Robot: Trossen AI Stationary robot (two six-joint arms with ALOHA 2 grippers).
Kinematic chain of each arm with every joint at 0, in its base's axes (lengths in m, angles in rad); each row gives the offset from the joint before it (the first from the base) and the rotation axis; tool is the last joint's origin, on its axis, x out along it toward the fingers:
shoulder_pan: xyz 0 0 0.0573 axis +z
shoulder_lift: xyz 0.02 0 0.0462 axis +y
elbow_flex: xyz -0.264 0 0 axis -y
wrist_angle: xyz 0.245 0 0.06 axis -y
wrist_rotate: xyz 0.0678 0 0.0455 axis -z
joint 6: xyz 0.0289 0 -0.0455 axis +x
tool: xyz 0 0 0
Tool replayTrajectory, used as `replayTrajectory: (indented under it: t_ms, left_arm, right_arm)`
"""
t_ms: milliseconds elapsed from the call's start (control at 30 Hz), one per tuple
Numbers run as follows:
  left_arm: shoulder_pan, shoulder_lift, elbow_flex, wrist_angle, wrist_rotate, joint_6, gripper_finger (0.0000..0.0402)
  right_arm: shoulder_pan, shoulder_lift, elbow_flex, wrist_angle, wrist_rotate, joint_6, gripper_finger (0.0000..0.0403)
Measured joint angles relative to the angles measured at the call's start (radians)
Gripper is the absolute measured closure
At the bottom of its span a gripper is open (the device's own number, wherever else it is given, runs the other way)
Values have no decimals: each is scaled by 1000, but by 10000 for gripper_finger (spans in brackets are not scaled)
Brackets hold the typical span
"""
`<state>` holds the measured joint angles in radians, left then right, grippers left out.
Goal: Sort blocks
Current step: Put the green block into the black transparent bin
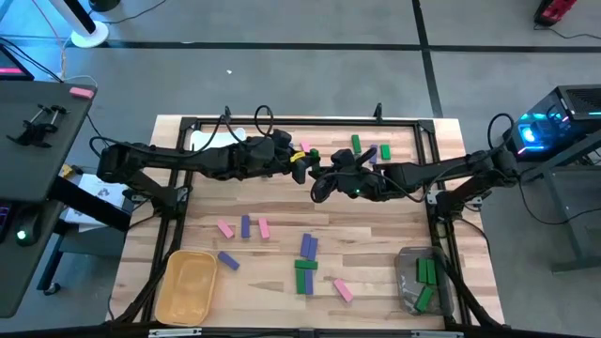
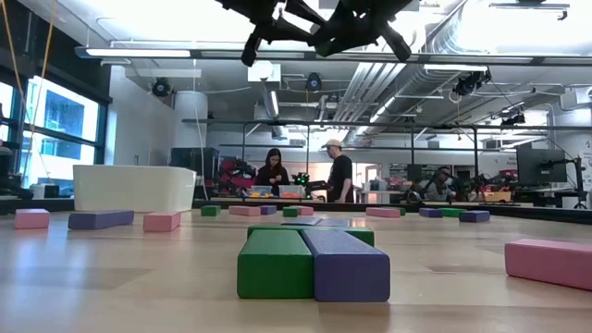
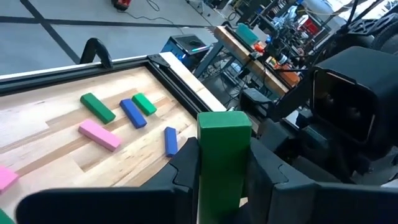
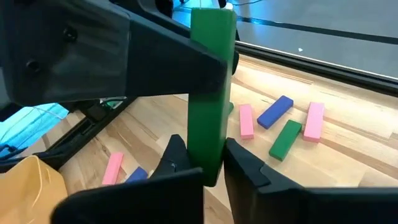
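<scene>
The robot's right gripper should release the green block in the clear bin, over the nearest green block point(image 1: 421, 290) there.
One green block point(image 3: 224, 143) hangs in the air over the middle of the table's far half point(image 1: 313, 154), held between both grippers. My left gripper point(image 3: 224, 165) reaches in from the table's left and is shut on it. My right gripper point(image 4: 208, 163) reaches in from the right and is shut on the same block point(image 4: 208, 87). Other green, pink and blue-purple blocks lie flat on the wooden table, none of them touched. My left gripper pinches the green block's two broad faces between its two fingers, at one end point(image 3: 219, 186). It comes roughly level from the table's left. The block's other end juts out past the fingertips, clear of the table. My right gripper pinches the block's opposite end point(image 4: 206, 165) between its two fingers, coming slantwise from the table's right. The block sticks out beyond the fingertips toward the left gripper's dark fingers point(image 4: 161, 59). The block is clear of the table.
A yellow bin point(image 1: 188, 286) stands at the near left. A clear bin point(image 1: 423, 277) holding green blocks stands at the near right, and a white bin point(image 1: 205, 139) at the far left. Loose blocks lie at the centre point(image 1: 305, 263), left point(image 1: 244, 226) and far right point(image 1: 371, 148).
</scene>
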<state>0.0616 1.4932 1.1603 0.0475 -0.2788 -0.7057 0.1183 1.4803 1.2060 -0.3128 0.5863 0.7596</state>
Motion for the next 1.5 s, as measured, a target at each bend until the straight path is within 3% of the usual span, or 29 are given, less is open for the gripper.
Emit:
replayTrajectory:
  t_ms: [367, 467, 767, 900, 1033, 1133, 1333, 1500]
  left_arm:
    - [48, -52, 0, -59, 19, 21, 226]
    - [80, -93, 2, -112, 69, 56, 202]
    - [124, -222, -1, -302, 85, 164, 181]
    - [100, -251, -2, -443, 82, 211, 181]
    - [43, -276, -93, -444, 41, 205, 181]
    - [1, -300, -225, -278, 55, 133, 181]
    - [-64, -293, -468, 229, 137, -52, 181]
    - [-44, -261, -511, 340, 144, -83, 181]
  right_arm:
    - [0, -36, 0, -23, -25, -1, 403]
    - [0, -73, 0, -70, -19, -9, 403]
    - [11, -193, 0, -208, -21, -1, 403]
    - [74, -231, 0, -336, -65, 57, 403]
    - [199, -238, -1, -588, -159, 254, 403]
    - [349, -239, -11, -698, -230, 444, 403]
    - [693, -214, -12, -799, -308, 904, 403]
    - [933, -197, -83, -799, -370, 1373, 403]
